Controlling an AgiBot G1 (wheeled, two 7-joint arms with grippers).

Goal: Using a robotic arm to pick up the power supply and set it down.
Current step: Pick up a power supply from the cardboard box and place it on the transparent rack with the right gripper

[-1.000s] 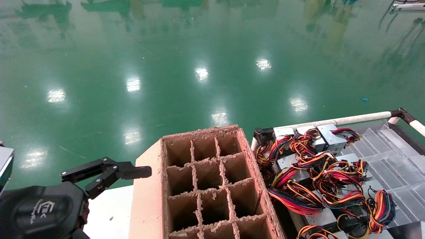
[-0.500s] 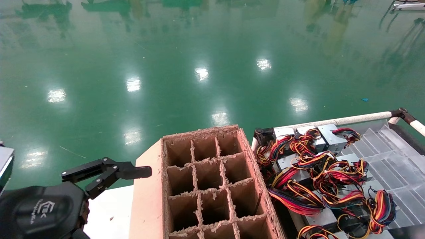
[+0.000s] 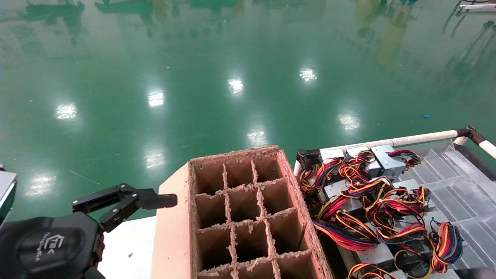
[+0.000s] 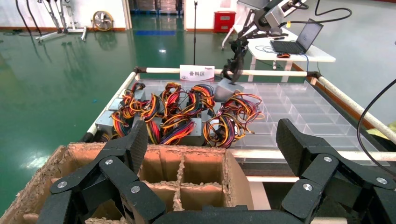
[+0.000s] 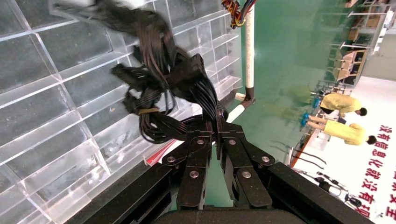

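My right gripper has the power supply. It will put it down in the clear tray's empty cells [image 3: 483,274] beside the nearest grey supplies.
The power supply [image 4: 225,91] is a small light-grey box hanging over the clear compartment tray [image 4: 299,107]. Its black cable bundle [image 5: 156,65] runs up into my right gripper [image 5: 215,129], which is shut on the cables. The right gripper [image 4: 233,65] hangs from my right arm [image 4: 271,13], at the far side of the tray in the left wrist view. This gripper and the held supply are outside the head view. My left gripper [image 3: 124,199] [image 4: 215,140] is open and holds nothing, beside the cardboard box [image 3: 232,154] on its left.
The cardboard box [image 4: 236,179] is split into several cells by ragged dividers. Right of it, several grey supplies with red, yellow and orange wires [image 3: 368,201] lie in the tray [image 3: 461,182]. A white rail [image 3: 410,138] bounds the tray. Green floor lies beyond.
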